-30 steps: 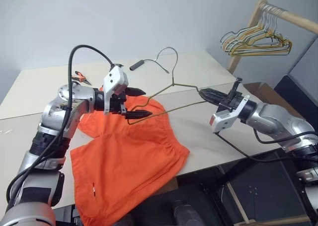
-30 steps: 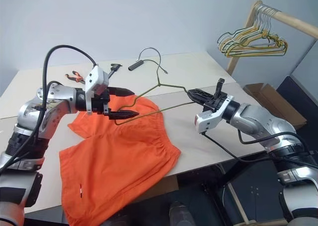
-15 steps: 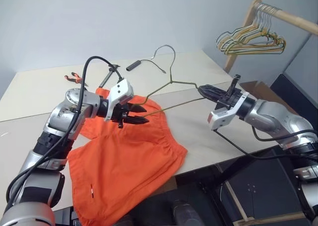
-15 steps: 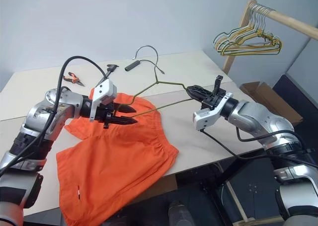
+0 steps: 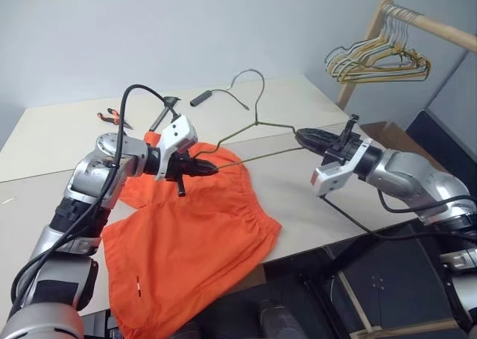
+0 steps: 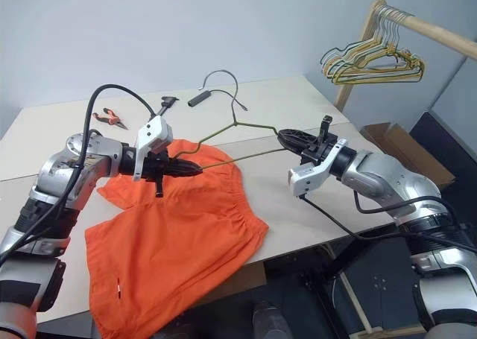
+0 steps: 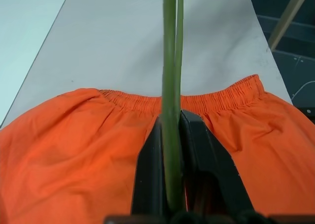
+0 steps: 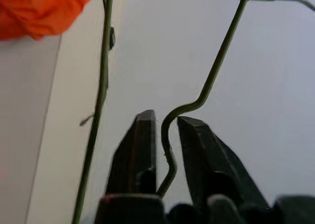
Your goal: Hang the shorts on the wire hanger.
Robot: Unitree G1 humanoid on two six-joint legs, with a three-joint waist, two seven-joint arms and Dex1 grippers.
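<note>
My right gripper's fingers are on both sides of the hanger's bent shoulder wire, so next I open them, turn and grab the hanger's straight bottom bar (image 5: pixel 285 152) before my left gripper opens.
The orange shorts (image 5: pixel 186 242) lie spread on the table (image 5: pixel 298 197), one leg hanging over its near edge. The wire hanger (image 5: pixel 257 120) is held in the air above them, its hook pointing toward the far side. My left gripper (image 5: pixel 209 168) is shut on the hanger's left corner, just above the waistband (image 7: pixel 216 97). The left wrist view shows the wire (image 7: pixel 170 61) pinched between the two fingers. My right gripper (image 5: pixel 302 135) is at the hanger's right corner. There the bent wire (image 8: pixel 216 66) lies between its fingers (image 8: pixel 142 135), which stand slightly open.
Orange-handled pliers (image 5: pixel 112 117), a black tool (image 5: pixel 165 112) and a dark cylinder (image 5: pixel 203 98) lie at the table's far side. A wooden rail (image 5: pixel 440 30) with bunched hangers (image 5: pixel 380 59) stands at the right, with a cardboard box (image 6: pixel 395 141) below it.
My left gripper, open a second ago, has shut on the hanger's left corner. My right gripper's fingers have parted a little around the wire. The camera shifted slightly.
</note>
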